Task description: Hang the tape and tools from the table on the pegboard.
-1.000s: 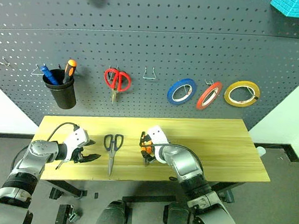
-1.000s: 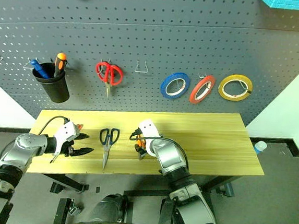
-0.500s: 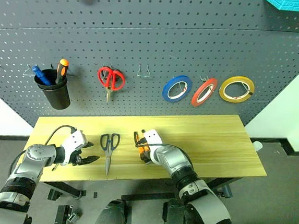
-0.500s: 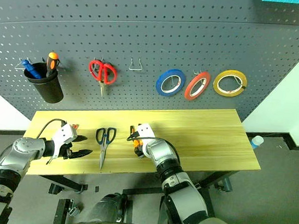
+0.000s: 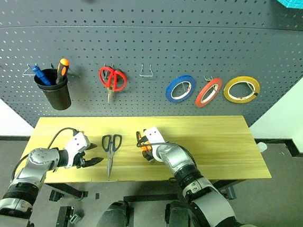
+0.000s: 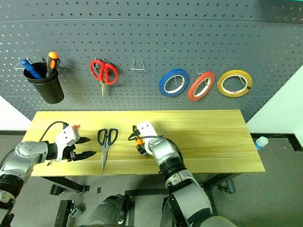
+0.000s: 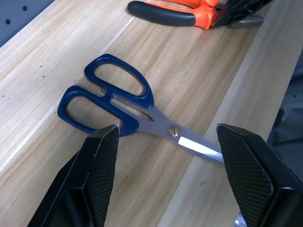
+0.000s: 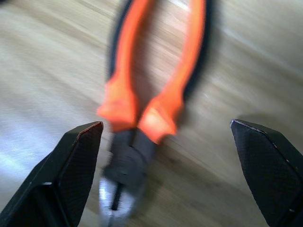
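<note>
The pliers' head slants toward a right gripper finger; I need to back off, align, then grip the base of the orange handles (image 8: 138, 116).
The red tape (image 5: 209, 92) hangs on the dark grey pegboard (image 5: 158, 34), between a blue roll and a yellow one. On the wooden table (image 5: 223, 146) lie the blue-handled scissors (image 7: 111, 99), blades towards the front edge. My left gripper (image 5: 92, 155) is open just left of them, its fingertips either side of the pivot in the left wrist view. The orange-and-black pliers (image 8: 156, 80) lie under my right gripper (image 5: 146, 149), which is open above them with both fingers clear. A bit of red handle (image 6: 76, 126) peeks out behind my left hand; the screwdriver is mostly hidden.
On the pegboard, a black cup (image 5: 57, 92) holds an orange-handled screwdriver and a blue tool. Red-handled scissors (image 5: 112, 80) hang beside a bare wire hook (image 5: 146, 71). The blue roll (image 5: 180, 89) and yellow roll (image 5: 242, 90) flank the red tape. The table's right half is bare wood.
My right gripper has edged slightly forward and down over the pliers and rolled a little. The left gripper has edged right, towards the scissors. The head views have shifted slightly.
</note>
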`<state>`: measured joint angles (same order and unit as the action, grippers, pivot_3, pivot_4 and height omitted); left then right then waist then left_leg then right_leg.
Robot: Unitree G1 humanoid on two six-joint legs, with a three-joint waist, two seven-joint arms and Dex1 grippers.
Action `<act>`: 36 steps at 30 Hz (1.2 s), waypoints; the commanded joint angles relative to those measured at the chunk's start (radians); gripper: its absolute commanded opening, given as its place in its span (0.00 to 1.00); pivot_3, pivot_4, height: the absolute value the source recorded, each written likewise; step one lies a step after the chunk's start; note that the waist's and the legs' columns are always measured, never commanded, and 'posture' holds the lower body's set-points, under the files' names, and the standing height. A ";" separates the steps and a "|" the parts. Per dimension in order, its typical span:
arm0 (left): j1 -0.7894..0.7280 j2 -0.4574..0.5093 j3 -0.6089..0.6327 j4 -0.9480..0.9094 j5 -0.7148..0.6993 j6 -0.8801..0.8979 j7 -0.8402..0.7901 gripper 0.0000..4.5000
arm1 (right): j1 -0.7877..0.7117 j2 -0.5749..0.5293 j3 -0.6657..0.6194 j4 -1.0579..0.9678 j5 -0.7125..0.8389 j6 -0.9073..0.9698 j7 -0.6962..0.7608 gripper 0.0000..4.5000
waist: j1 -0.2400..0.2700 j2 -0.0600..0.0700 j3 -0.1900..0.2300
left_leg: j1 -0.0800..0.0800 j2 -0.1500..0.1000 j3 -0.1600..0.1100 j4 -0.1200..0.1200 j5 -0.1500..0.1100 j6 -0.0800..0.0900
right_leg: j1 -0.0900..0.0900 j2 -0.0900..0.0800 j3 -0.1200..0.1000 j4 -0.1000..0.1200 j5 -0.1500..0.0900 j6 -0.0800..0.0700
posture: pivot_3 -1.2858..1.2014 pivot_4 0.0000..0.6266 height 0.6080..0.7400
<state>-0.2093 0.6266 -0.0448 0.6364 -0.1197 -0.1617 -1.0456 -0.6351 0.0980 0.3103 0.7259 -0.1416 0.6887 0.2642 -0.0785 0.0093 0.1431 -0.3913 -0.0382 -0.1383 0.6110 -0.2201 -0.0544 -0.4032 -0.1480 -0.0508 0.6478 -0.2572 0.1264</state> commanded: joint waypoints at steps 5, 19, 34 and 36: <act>-0.011 0.000 0.018 -0.028 -0.010 -0.002 0.002 0.76 | -0.062 0.060 -0.061 0.045 0.043 -0.021 -0.009 1.00 | -0.005 0.000 0.000 | 0.000 0.000 0.000 0.000 0.000 0.000 | 0.000 0.000 0.000 0.000 0.000 0.000 | 0.48 0.22 1.00; 0.008 -0.013 0.022 -0.052 -0.014 0.004 0.010 0.76 | -0.170 0.089 -0.102 0.329 0.040 -0.137 -0.111 0.79 | -0.019 0.000 0.001 | 0.000 0.000 0.000 -0.001 0.000 0.000 | -0.001 0.000 0.000 0.000 0.000 -0.001 | 0.48 0.22 1.00; 0.021 -0.021 0.023 -0.059 -0.017 0.003 0.022 0.76 | -0.156 0.052 -0.039 0.318 -0.025 -0.210 -0.069 0.39 | -0.022 0.001 0.001 | 0.000 0.000 0.000 -0.001 0.000 0.000 | -0.001 0.000 0.000 0.000 0.000 -0.001 | 0.48 0.21 1.00; 0.026 -0.020 0.025 -0.064 -0.019 0.004 0.022 0.76 | -0.144 0.039 -0.027 0.296 -0.034 -0.199 -0.049 0.39 | -0.022 0.001 0.001 | 0.000 0.000 0.000 -0.002 0.000 0.000 | -0.001 0.000 0.001 0.000 0.000 -0.001 | 0.48 0.21 1.00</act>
<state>-0.1902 0.6039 -0.0447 0.6033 -0.1207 -0.1566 -1.0238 -0.7740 0.1248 0.2710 1.0651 -0.1635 0.4961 0.1986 -0.1007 0.0098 0.1444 -0.3915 -0.0383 -0.1384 0.6086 -0.2200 -0.0544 -0.4047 -0.1476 -0.0500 0.6474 -0.2575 0.1257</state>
